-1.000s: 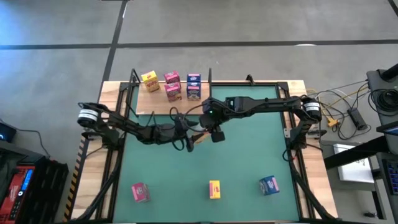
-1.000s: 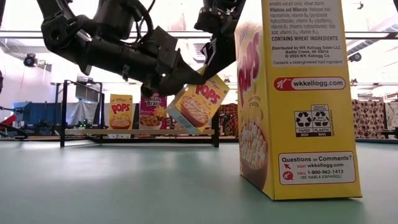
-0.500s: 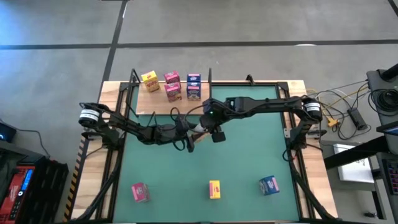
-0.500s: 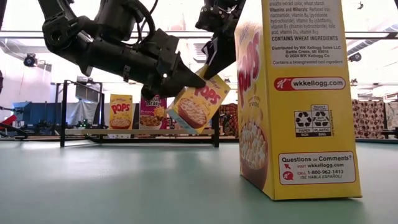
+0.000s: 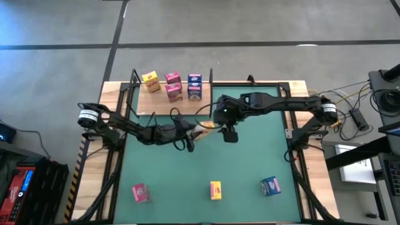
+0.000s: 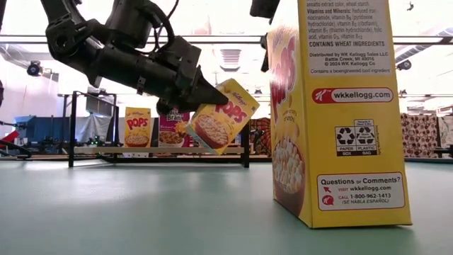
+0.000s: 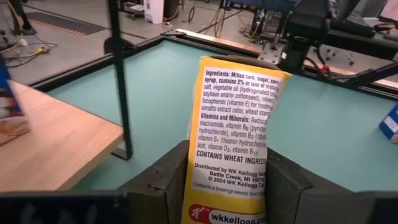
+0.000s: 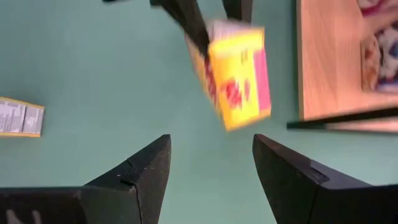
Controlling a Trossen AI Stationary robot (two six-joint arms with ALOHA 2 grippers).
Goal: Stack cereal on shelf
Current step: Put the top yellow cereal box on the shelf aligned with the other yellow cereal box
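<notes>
Next, my left gripper lets go of the yellow cereal box on the green mat [image 5: 172, 130] just in front of the shelf's near edge.
A yellow cereal box [image 5: 204, 129] hangs over the green mat's middle, and my left gripper [image 5: 191, 131] is shut on it. In the low view the yellow cereal box [image 6: 221, 117] is tilted, printed front toward the camera. My right gripper [image 5: 229, 134] stands open just right of it; in its wrist view the box [image 8: 239, 74] lies beyond my right gripper [image 8: 211, 168], clear of both fingers. The shelf [image 5: 156, 105], a pale board with black uprights, sits at the far left with several boxes standing on it. My left gripper pinches the yellow box between its two fingers, one on each broad face, at the end of the narrow printed side [image 7: 224, 193] nearest the wrist. The fingers [image 6: 212, 93] come slanting down from the table's left. The box is clear of the mat and tilted.
Three boxes stand on the mat near its near edge: a pink box [image 5: 140, 192], a yellow box [image 5: 215, 189] and a blue box [image 5: 270, 185]. That yellow box [image 6: 340, 113] fills the low view's right. A black shelf upright [image 7: 121, 81] stands close to the held box.
My left gripper has shut on the yellow box. My right gripper has opened, let go of the box, and drawn away upward and toward the table's right edge. The box has stayed in the air and turned a little.
</notes>
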